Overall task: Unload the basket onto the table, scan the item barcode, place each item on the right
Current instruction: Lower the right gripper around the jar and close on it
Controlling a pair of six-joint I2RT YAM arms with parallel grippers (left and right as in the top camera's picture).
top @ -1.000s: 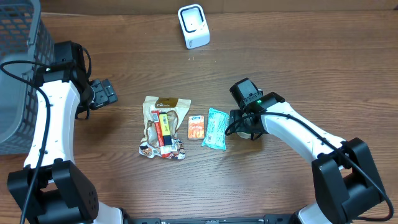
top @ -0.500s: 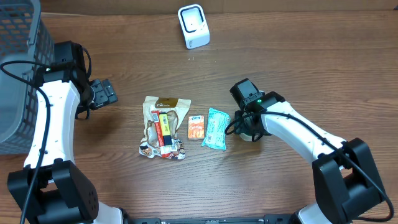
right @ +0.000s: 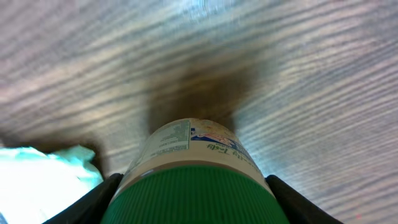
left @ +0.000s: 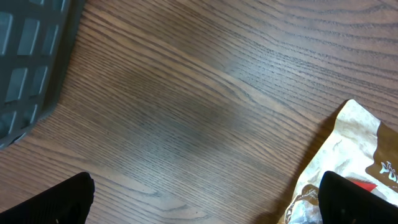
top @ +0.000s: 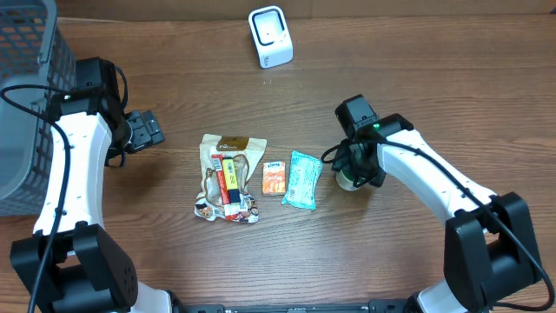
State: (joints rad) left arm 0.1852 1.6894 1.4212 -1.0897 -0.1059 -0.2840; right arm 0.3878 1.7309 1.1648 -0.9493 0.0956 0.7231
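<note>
The jar's text panel sits off-centre between the fingers of the robot's right gripper, so it should open, turn its wrist and grip the green lid (right: pixel 196 196) with that panel centred.
A white jar with a green ribbed lid (right: pixel 196 180) fills the right wrist view, lid toward the camera. My right gripper (right: pixel 196 202) is shut on it, one black finger pressed against each side of the lid. From overhead only a pale edge of the jar (top: pixel 347 181) shows under the right gripper (top: pixel 354 170), just right of the teal packet (top: pixel 301 180). The white barcode scanner (top: pixel 270 36) stands at the back centre. My left gripper (top: pixel 148 130) hangs open at the left over bare wood, and in its own view the left gripper (left: pixel 199 205) has nothing between its fingers.
A grey mesh basket (top: pixel 26 104) stands at the far left. A tan snack bag (top: pixel 228 178) and a small orange packet (top: pixel 274 177) lie mid-table, left of the teal packet. The snack bag's corner (left: pixel 360 155) shows by the left gripper's right finger.
My right gripper closed on the jar and shifted right and slightly back, away from the teal packet. The left arm has not moved.
</note>
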